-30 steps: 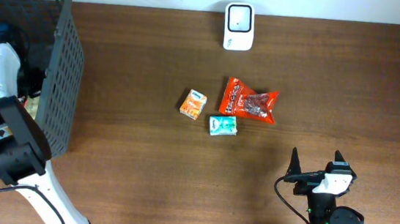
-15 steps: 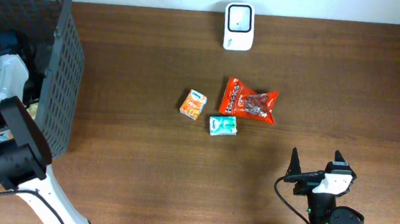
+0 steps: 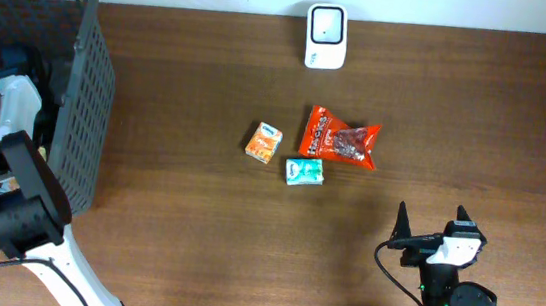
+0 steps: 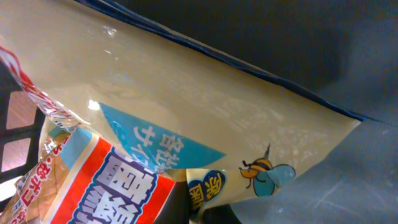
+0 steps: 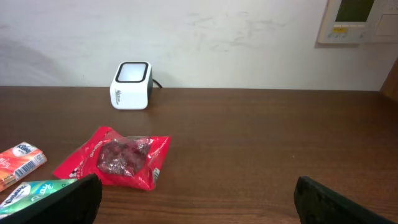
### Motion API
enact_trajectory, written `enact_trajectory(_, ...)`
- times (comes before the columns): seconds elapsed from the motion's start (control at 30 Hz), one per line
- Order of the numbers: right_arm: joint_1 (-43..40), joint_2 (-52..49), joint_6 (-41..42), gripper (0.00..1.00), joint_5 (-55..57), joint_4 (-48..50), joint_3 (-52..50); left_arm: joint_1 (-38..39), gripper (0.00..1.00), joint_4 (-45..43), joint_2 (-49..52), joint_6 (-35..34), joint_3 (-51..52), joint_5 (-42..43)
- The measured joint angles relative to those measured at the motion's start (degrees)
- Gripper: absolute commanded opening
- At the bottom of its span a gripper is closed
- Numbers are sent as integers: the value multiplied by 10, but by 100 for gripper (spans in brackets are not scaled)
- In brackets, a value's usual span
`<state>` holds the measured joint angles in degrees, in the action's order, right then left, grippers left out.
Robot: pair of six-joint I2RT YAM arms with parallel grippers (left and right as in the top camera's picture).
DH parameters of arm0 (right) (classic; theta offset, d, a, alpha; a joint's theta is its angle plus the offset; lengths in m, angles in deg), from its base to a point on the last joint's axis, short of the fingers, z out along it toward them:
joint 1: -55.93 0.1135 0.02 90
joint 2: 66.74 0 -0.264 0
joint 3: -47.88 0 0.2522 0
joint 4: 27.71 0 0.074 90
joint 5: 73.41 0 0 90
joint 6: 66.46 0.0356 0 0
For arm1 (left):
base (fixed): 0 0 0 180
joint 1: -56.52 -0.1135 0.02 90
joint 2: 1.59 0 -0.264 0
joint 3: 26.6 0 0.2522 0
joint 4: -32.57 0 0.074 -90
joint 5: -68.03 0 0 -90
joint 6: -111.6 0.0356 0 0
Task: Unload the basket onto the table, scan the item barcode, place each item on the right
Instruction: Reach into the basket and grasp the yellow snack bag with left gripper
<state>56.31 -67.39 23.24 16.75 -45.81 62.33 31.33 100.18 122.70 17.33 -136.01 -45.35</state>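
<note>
Next, I let go of the cream packet with my left gripper on the table point(image 3: 237, 129) against the small orange box, on its basket side.
My left arm point(image 3: 12, 98) reaches down into the dark mesh basket point(image 3: 87, 105), which hides its gripper from the overhead view. In the left wrist view the left gripper point(image 4: 202, 210) is shut on the lower edge of a cream packet point(image 4: 205, 106) with a blue label and a bee drawing. A red-and-white label point(image 4: 106, 186) is on it too. The white barcode scanner point(image 3: 327, 23) point(image 5: 131, 76) stands at the table's far edge. My right gripper point(image 3: 432, 221) point(image 5: 196, 202) rests open near the front edge, with nothing between its fingers.
On the table's middle lie a red snack packet point(image 3: 340, 137) point(image 5: 121, 155), a small orange box point(image 3: 264, 142) point(image 5: 18, 160) and a green pack point(image 3: 303, 171) point(image 5: 31, 190). The basket stands at the left edge. A wall runs behind the scanner.
The left gripper has gone from open to shut inside the basket, and its arm shifted a little to the right. The right arm has not moved.
</note>
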Motion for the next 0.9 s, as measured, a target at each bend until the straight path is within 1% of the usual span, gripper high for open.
enact_trajectory(0.13, 0, 0, 0, 98, 0, 0, 0, 0, 0, 62, 0, -12, -44, 20)
enact_trajectory(0.27, 0, 0, 0, 98, 0, 0, 0, 0, 0, 83, -14, -21, -110, 62)
enact_trajectory(0.33, 0, 0, 0, 98, 0, 0, 0, 0, 0, 85, -32, -24, -126, 80)
enact_trajectory(0.47, 0, 0, 0, 98, 0, 0, 0, 0, 0, 79, -120, -26, -158, 111)
enact_trajectory(0.63, 0, 0, 0, 98, 0, 0, 0, 0, 0, 66, -254, -28, -167, 152)
enact_trajectory(0.7, 0, 0, 0, 98, 0, 0, 0, 0, 0, 56, -284, -28, -168, 169)
enact_trajectory(0.77, 0, 0, 0, 98, 0, 0, 0, 0, 0, 42, -316, -29, -167, 203)
enact_trajectory(0.9, 0, 0, 0, 98, 0, 0, 0, 10, 0, 34, -387, -29, -167, 301)
